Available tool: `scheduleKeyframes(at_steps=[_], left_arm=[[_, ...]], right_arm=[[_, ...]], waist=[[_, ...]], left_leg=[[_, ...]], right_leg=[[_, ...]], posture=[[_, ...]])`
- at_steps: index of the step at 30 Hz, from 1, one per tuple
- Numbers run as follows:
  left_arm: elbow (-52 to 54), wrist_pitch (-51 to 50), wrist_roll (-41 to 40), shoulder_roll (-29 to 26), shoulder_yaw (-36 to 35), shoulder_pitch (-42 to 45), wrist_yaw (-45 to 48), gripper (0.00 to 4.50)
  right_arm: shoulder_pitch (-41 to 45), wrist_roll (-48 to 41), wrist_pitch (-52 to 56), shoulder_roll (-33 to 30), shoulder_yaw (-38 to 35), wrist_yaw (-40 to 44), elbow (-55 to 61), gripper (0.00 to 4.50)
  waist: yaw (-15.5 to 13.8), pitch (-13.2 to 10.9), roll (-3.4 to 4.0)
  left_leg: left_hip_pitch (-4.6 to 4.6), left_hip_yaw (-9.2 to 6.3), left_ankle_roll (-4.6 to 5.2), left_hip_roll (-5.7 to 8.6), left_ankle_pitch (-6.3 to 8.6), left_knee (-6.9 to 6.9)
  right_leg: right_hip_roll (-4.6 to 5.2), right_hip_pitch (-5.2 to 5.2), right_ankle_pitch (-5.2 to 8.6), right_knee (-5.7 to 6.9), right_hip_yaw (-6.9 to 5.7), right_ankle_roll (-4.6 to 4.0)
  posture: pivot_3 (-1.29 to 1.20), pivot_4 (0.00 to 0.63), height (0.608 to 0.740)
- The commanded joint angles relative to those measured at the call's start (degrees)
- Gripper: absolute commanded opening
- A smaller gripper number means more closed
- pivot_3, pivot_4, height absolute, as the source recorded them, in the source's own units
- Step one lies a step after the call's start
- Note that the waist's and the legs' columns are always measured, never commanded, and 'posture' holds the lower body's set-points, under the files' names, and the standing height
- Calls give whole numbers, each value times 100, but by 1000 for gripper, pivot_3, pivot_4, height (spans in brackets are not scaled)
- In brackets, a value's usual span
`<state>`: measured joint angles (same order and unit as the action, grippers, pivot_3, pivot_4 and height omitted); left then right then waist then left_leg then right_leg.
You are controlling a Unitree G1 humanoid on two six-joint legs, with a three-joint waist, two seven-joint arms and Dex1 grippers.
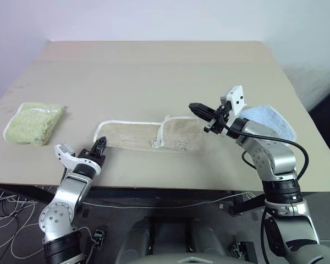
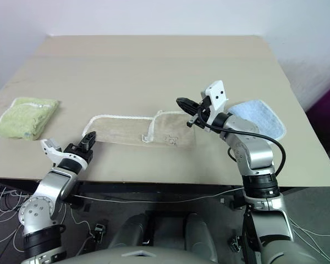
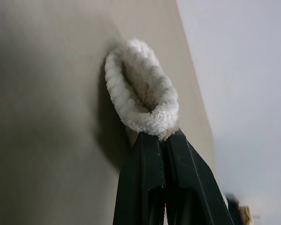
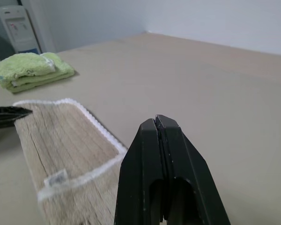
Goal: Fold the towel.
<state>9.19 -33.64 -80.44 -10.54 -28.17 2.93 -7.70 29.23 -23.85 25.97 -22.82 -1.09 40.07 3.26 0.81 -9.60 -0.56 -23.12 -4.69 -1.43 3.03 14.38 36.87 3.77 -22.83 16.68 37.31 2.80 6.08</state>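
My left gripper is going to release the corner of the beige towel on the folded-over end (image 1: 172, 149), near the fold on the right.
The beige towel (image 1: 148, 135) lies flat near the table's front edge, its right end folded over so that a white corded edge and a small loop (image 1: 155, 144) show on top. At the towel's left end, my left gripper (image 1: 100, 144) is shut on its corner. In the left wrist view the black fingers (image 3: 145, 178) pinch the curled white cord (image 3: 140, 93). My right gripper (image 1: 195, 107) hovers shut above the towel's right end, holding nothing. The right wrist view shows its closed tips (image 4: 158, 119) over the table beside the towel (image 4: 65, 140).
A folded light green towel (image 1: 34, 122) lies at the table's left. A light blue towel (image 1: 267, 118) lies at the right, partly behind my right arm. The tan table (image 1: 165, 71) stretches bare toward the back wall. Cables hang below the front edge.
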Motion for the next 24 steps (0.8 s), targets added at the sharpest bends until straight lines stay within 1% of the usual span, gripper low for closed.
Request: scheduleKeyframes(at_steps=[1,5,7,10,14,16,19,21,24], left_arm=[[-21,280,14,-483,-604,137,205,44],[-88,193,139,-1156,-821,193,574,44],[-15,92,284,-1474,-759,228,821,44],[274,-106,475,-1837,-479,269,1234,44],[856,-407,1148,-2378,427,310,2253,44],[999,-497,1422,-2562,844,404,2704,44],[1197,-519,2063,-2773,1581,648,3224,44],[1240,-487,2524,-2847,2087,882,3520,44],[1292,-495,3164,-2729,2892,1344,3757,44]], right_arm=[[10,-100,-62,-37,-184,-36,264,0],[-18,-92,-60,-64,-220,-55,281,0],[-35,-84,-62,-73,-248,-75,278,0],[-57,-74,-59,-79,-286,-114,275,0],[-101,-69,-44,-80,-325,-172,284,0],[-132,-52,-53,-82,-329,-205,286,0],[-181,-42,-60,-79,-335,-253,305,0],[-226,-40,-58,-80,-338,-290,345,0],[-316,-45,-36,-98,-370,-368,459,0]], waist=[[10,-1,-1],[-3,-2,-2],[-14,-2,-2],[-24,-4,-5],[-18,-6,-2],[-8,-6,1],[5,-7,1],[3,-8,3],[-10,-9,2]], left_leg=[[-5,0,0,-3,0,0],[-28,2,-2,-2,-1,-1],[-28,3,-2,1,-1,-2],[-29,1,-2,3,-1,-2],[-30,1,-2,3,-1,-6],[-29,4,-3,4,-1,-10],[-29,4,-5,2,-2,-20],[-28,8,-10,3,-6,-34],[-28,7,-17,2,-11,-50]], right_leg=[[0,-7,0,0,0,0],[0,-32,-1,0,1,-1],[0,-31,-1,-4,2,-1],[3,-29,-1,-6,0,-1],[10,-29,-1,-10,2,-2],[10,-30,-2,-10,3,-3],[10,-37,-2,-11,4,-3],[9,-43,-2,-12,8,-3],[6,-50,-2,-17,8,-3]], posture=[[0,150,740],[0,150,740],[0,150,740],[0,150,740],[0,150,740],[0,150,740],[0,150,740],[0,150,740],[0,150,740]])
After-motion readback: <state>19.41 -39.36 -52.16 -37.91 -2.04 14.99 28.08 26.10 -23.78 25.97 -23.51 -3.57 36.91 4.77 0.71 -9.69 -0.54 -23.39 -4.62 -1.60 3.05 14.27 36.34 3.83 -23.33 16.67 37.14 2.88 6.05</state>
